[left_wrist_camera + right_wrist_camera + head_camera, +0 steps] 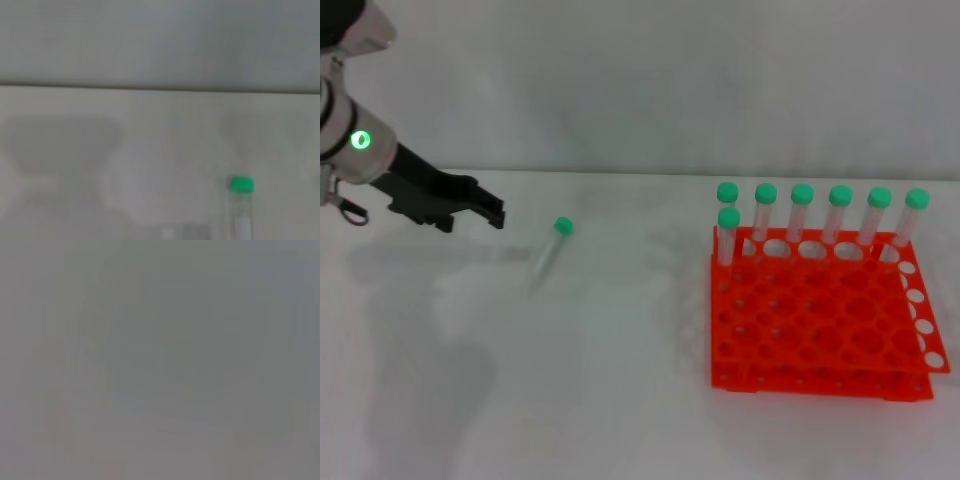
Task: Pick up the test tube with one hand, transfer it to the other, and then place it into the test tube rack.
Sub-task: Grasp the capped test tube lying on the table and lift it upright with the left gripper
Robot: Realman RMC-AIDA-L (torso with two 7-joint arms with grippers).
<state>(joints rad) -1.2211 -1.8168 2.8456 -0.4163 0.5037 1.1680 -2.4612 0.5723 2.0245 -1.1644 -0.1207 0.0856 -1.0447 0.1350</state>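
Observation:
The left gripper will grip the middle of the clear body (546,260) of the lying test tube on the table, below its green cap.
The test tube (548,251) lies on the white table, its green cap pointing away from me. It also shows in the left wrist view (241,212), cap up. My left gripper (500,215), black, on the arm with the green light, hovers open and empty just left of the tube, not touching it. The orange-red test tube rack (820,335) stands at the right with several green-capped tubes upright in its back row and one in the second row. My right gripper is out of view; the right wrist view shows only a grey blur.
The white table (620,400) meets a pale wall at the back. The left arm's shadow falls on the table under and in front of it.

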